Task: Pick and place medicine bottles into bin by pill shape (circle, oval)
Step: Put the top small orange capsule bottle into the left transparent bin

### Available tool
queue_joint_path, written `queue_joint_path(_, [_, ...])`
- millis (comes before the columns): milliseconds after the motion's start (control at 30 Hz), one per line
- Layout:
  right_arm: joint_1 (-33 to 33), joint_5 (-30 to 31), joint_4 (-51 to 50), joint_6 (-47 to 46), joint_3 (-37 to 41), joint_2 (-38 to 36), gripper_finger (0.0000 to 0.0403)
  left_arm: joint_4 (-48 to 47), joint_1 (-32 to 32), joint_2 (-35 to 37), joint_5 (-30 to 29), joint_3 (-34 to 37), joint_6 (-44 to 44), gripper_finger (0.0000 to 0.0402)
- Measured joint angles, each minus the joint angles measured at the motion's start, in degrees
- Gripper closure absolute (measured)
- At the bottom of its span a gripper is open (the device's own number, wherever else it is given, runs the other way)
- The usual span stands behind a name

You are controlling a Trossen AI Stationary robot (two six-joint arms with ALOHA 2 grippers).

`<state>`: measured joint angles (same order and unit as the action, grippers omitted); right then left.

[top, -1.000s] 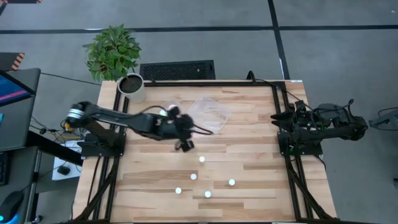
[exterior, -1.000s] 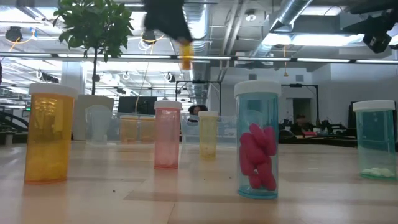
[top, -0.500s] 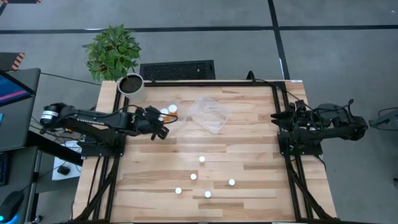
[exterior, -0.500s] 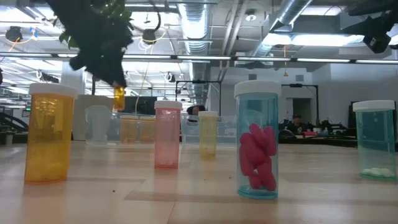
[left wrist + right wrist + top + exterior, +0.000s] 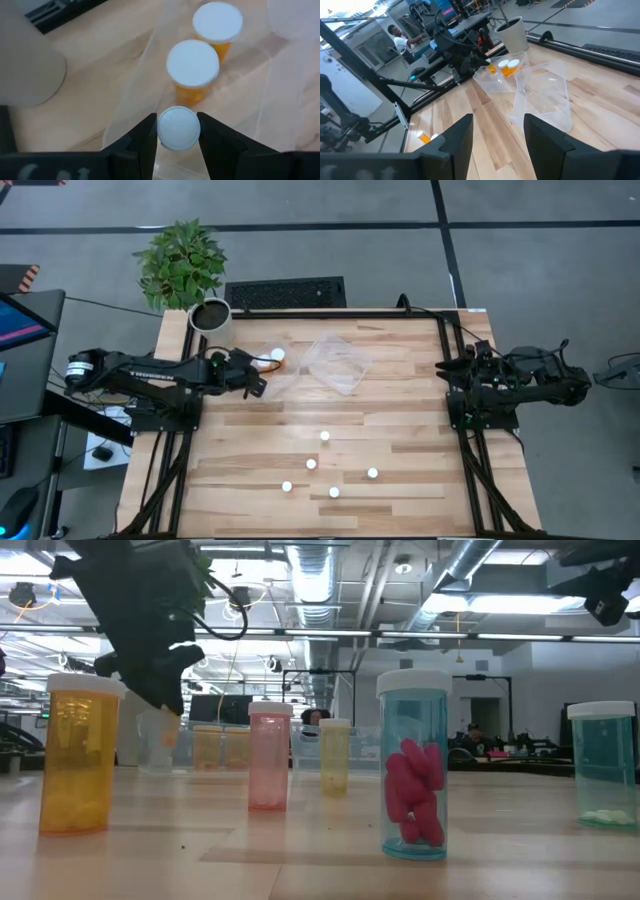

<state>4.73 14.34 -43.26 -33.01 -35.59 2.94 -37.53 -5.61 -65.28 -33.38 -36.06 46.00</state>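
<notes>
Next, I release the small medicine bottle from my left gripper on the clear tray's bottom (image 5: 261, 375) (image 5: 176, 124), next to the nearer orange bottle. The medicine bottle is now over that clear tray.
My left gripper (image 5: 256, 380) is shut on a small medicine bottle with a white cap (image 5: 178, 128). It holds the bottle over the left clear tray (image 5: 283, 372), near the table's far left. Two orange bottles (image 5: 192, 67) (image 5: 218, 25) stand upright on that tray's floor. A second clear tray (image 5: 336, 363) lies to its right. Several white-capped bottles (image 5: 325, 436) stand on the wood nearer the front. In the low view they show as a yellow one (image 5: 80, 755), a pink one (image 5: 268, 755) and a teal one holding pink pills (image 5: 413, 765). My right gripper (image 5: 497, 140) waits open at the table's right edge. My left gripper pinches the bottle between its two fingers (image 5: 145, 137), one on each side of the round white cap (image 5: 165, 131). The fingers slant down from the table's left side. The bottle's body hangs below the cap, hidden by it. I cannot tell whether its bottom touches the tray.
A white plant pot (image 5: 212, 320) stands at the far left corner, just behind my left arm. Black rails (image 5: 455, 410) run along the table's sides. A bare strip of wood lies between the trays and the standing bottles.
My left gripper has carried the bottle from over the table's middle toward the left and far edge and has sunk to the left tray. It has rolled as it went. The bottle stays in its hold throughout.
</notes>
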Motion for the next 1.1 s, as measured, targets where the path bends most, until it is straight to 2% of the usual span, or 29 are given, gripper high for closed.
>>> queue_joint_path(233, [0.00,0.84,-0.01,-0.02,0.00,0.01,0.0218,8.04,-2.68,-0.36,3.00,2.16,-3.36,0.0278])
queue_joint_path(633, [0.00,0.82,-0.03,0.00,0.00,0.00,0.0219,7.33,-5.06,-1.35,3.95,2.52,-4.60,0.0278])
queue_joint_path(733, [0.00,0.83,-0.08,0.04,0.00,0.01,0.0219,8.23,-5.52,-2.90,5.74,2.45,-5.20,0.0278])
queue_joint_path(1100, [-0.01,0.82,-0.19,0.01,0.00,0.00,0.0221,9.41,-5.49,-6.93,4.96,2.36,-3.31,0.0278])
